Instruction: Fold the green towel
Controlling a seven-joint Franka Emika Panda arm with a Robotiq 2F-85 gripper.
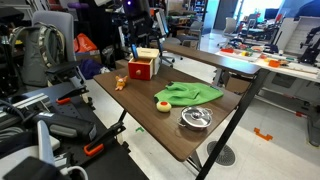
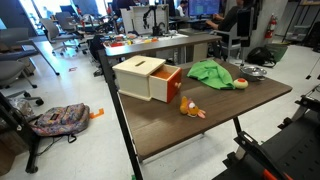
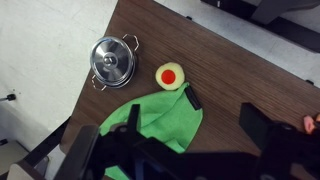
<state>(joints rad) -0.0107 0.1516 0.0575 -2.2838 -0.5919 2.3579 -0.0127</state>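
The robot's gripper should move next to the green towel's corner (image 1: 158,97) (image 3: 194,107) beside the small round yellow-and-red object and close there.
The green towel (image 1: 188,93) lies rumpled on the dark wooden table (image 1: 140,110), near its far side in an exterior view (image 2: 212,72). In the wrist view the green towel (image 3: 155,125) lies below my gripper (image 3: 197,122), partly hidden by the left finger. The fingers are spread wide apart and hold nothing. The gripper hangs well above the table. I can make it out in an exterior view.
A small round yellow-and-red object (image 3: 171,75) touches the towel's edge. A lidded steel pot (image 3: 112,60) stands near the table corner. A red-and-tan box (image 2: 148,78) with an open drawer and a small orange toy (image 2: 192,110) stand further along the table.
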